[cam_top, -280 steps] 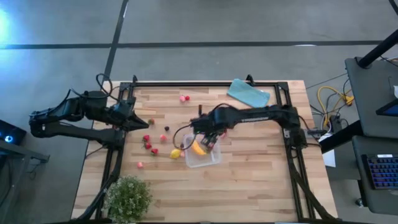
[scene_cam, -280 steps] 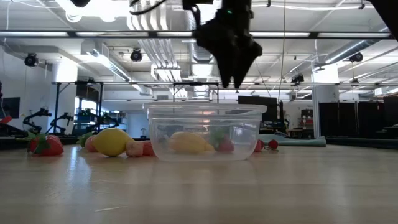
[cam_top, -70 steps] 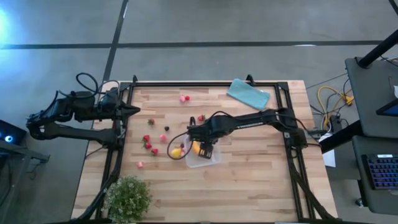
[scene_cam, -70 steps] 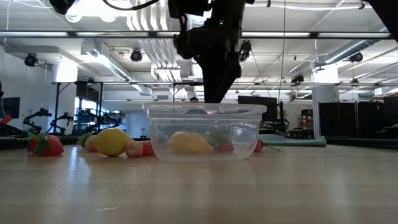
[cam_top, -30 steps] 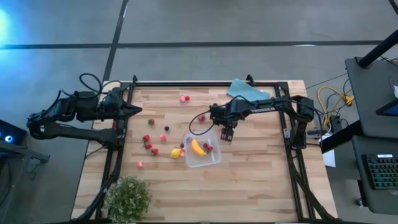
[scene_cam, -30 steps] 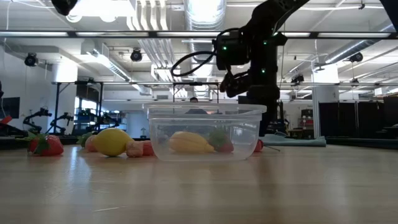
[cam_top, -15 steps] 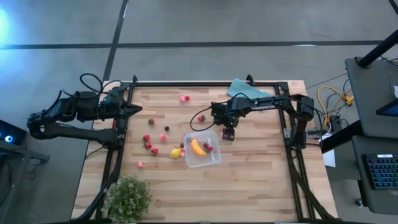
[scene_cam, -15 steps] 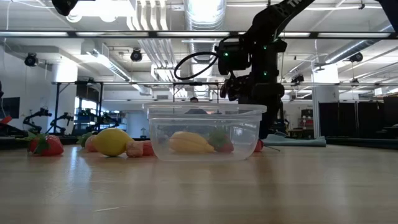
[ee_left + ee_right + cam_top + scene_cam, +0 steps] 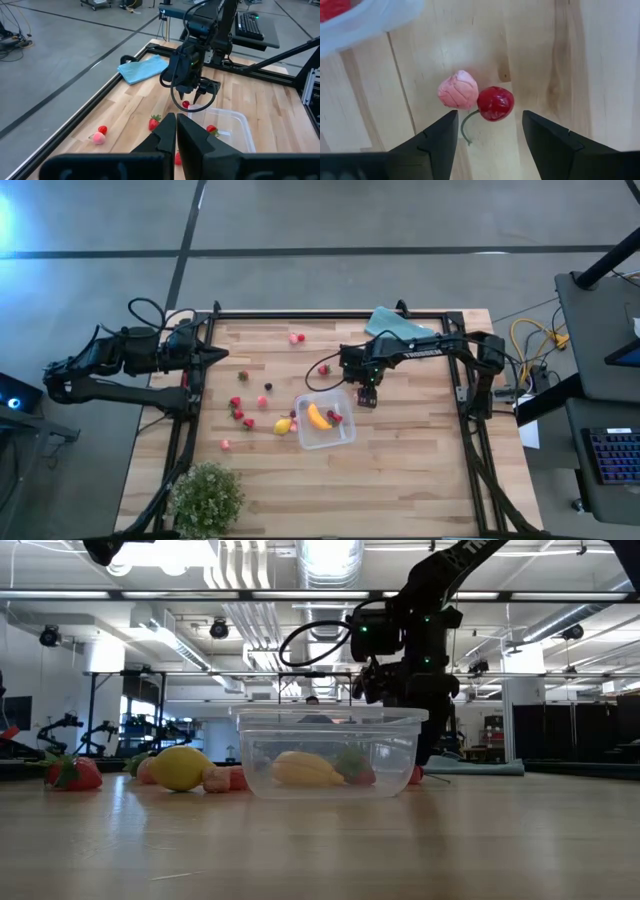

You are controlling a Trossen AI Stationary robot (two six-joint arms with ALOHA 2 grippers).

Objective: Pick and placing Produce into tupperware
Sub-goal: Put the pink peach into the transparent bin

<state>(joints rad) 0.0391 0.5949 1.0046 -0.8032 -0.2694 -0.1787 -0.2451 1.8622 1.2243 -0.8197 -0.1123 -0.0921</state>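
Observation:
The red cherry touches the pink piece, so next I shift my right gripper toward the tupperware and grip the pink piece alone [image 9: 458, 90].
The clear tupperware [image 9: 325, 420] stands mid-table with the yellow banana [image 9: 318, 417] and a red strawberry [image 9: 334, 417] inside. My right gripper [image 9: 366, 394] hovers open, pointing down, just beyond the box's far right corner. In the right wrist view its fingers [image 9: 489, 117] stand either side of a red cherry [image 9: 495, 103] and a pink piece [image 9: 458, 90], both lying on the wood, and touch neither. The lemon [image 9: 283, 425] and several red and pink pieces [image 9: 238, 414] lie left of the box. My left gripper [image 9: 176, 135] waits shut at the table's left edge.
A teal cloth [image 9: 400, 328] lies at the far edge, right of centre. A leafy plant [image 9: 207, 498] stands at the near left corner. A pink piece [image 9: 296, 337] and a strawberry [image 9: 323, 369] lie toward the far side. A black frame rims the table.
My right gripper has moved from over the tupperware to beyond it and sunk toward the table. The fruit and the box have stayed where they were.

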